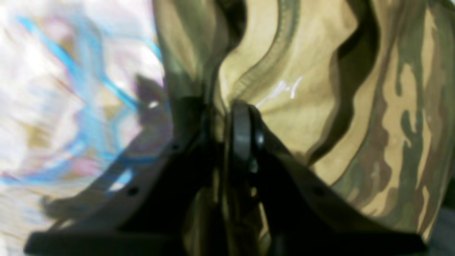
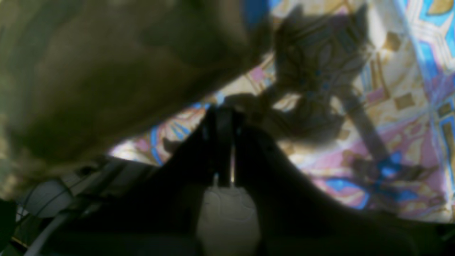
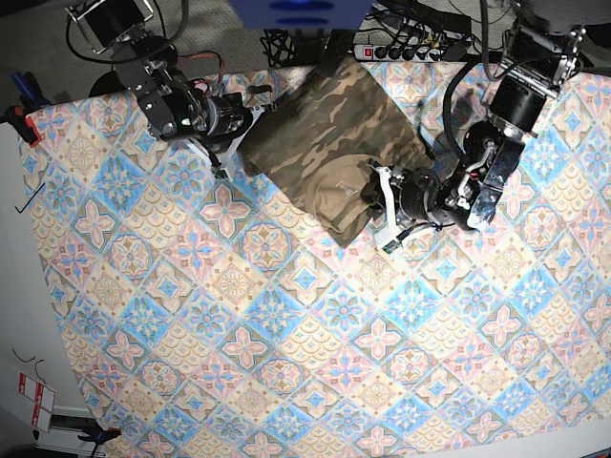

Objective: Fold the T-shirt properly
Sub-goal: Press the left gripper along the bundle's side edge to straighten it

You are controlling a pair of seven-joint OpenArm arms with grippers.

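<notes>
Next, I let go of the T-shirt's far edge with my left gripper on the bare tablecloth [image 3: 313, 264] just beyond the bunched fabric.
The camouflage T-shirt [image 3: 325, 138] lies bunched at the near middle of the patterned tablecloth [image 3: 286, 324]. In the left wrist view its tan inner side with a white label print [image 1: 284, 90] fills the frame. My left gripper [image 1: 227, 117] is shut on a fold of this fabric, at the shirt's far left edge [image 3: 375, 196]. My right gripper [image 3: 250, 118] sits at the shirt's right edge. Its fingers [image 2: 222, 113] are shut, and no cloth shows between them. The shirt [image 2: 106, 71] looms blurred to their upper left.
A power strip [image 3: 410, 48] and cables lie past the table's near edge. A red clamp [image 3: 17, 119] sits at the far right edge. The tablecloth stretches out beyond the shirt.
</notes>
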